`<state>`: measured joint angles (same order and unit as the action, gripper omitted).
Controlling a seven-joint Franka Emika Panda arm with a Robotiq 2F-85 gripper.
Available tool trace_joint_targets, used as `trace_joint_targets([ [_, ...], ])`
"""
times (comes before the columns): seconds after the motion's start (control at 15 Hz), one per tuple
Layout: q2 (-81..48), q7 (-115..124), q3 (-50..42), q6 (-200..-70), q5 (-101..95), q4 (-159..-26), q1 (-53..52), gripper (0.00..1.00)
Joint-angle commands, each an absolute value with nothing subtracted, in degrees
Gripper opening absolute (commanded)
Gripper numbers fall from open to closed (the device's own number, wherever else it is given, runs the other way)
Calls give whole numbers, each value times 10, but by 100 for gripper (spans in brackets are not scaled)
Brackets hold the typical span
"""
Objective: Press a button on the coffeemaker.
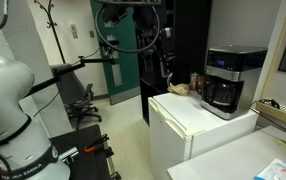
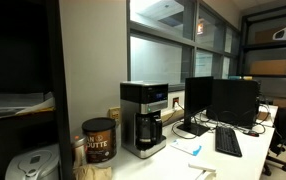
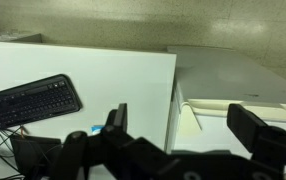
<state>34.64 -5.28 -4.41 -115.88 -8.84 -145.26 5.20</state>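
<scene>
The coffeemaker is next for my gripper, which should go there and close just in front of its silver-grey top band (image 1: 219, 68), ready to press a button.
The coffeemaker (image 1: 228, 80) is a boxy black machine with a silver-grey top band and a dark carafe. It stands on the white mini fridge (image 1: 188, 125). It also shows in an exterior view (image 2: 143, 118) on a counter against the wall. My gripper (image 3: 183, 128) is open and empty, with both black fingers spread wide in the wrist view. In an exterior view it hangs high (image 1: 163, 62), well to the left of the coffeemaker and apart from it. The coffeemaker is out of the wrist view, which looks down on white surfaces.
A brown coffee can (image 2: 98, 140) stands beside the coffeemaker. Monitors (image 2: 223, 100) and a keyboard (image 2: 228, 142) are on the desk; a keyboard shows in the wrist view (image 3: 33, 100). A small brown item (image 1: 180, 89) lies on the fridge. A black office chair (image 1: 78, 100) stands behind.
</scene>
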Motion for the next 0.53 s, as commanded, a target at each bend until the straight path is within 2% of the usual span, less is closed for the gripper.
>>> trace_joint_targets([
  [0.0, 322, -78, -43, -1167, -107, -1436, 44, 100],
  [0.47, 237, -170, -46, -1228, -142, -1379, 18, 100],
])
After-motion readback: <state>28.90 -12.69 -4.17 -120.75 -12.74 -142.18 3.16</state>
